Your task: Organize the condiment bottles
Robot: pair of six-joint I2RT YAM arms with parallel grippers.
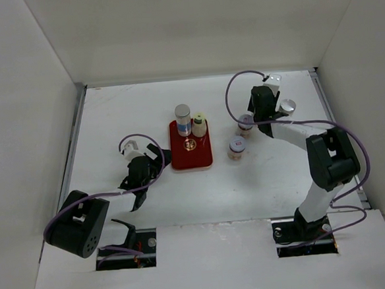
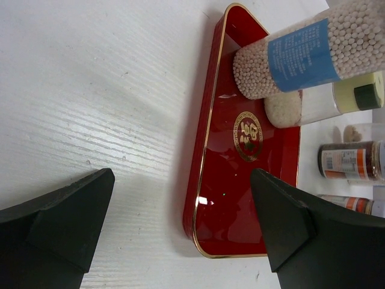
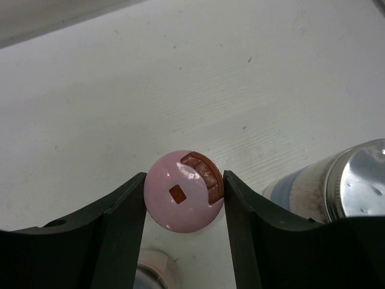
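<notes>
The robot's right gripper should set the pink-capped bottle down on the red tray (image 1: 181, 145) in front of the tall grey-capped bottle.
A red tray (image 1: 207, 158) holds a tall grey-capped bottle (image 1: 183, 117) of white beads with a blue label (image 2: 301, 54) and a yellowish-capped bottle (image 1: 198, 125), also in the left wrist view (image 2: 325, 102). My right gripper (image 1: 249, 119) is shut on a pink-capped bottle (image 3: 180, 198), one finger on each side of its cap (image 1: 244, 121). A pale-capped bottle (image 1: 236, 147) stands in front of it and a silver-capped bottle (image 1: 287, 106) to its right (image 3: 352, 180). My left gripper (image 1: 158, 158) is open and empty (image 2: 180, 198), at the tray's (image 2: 240, 205) near left corner.
White walls close in the table on the left, back and right. Two dark bottles with orange labels (image 2: 349, 161) show beyond the tray in the left wrist view. The purple cable of the right arm loops above the pink-capped bottle.
</notes>
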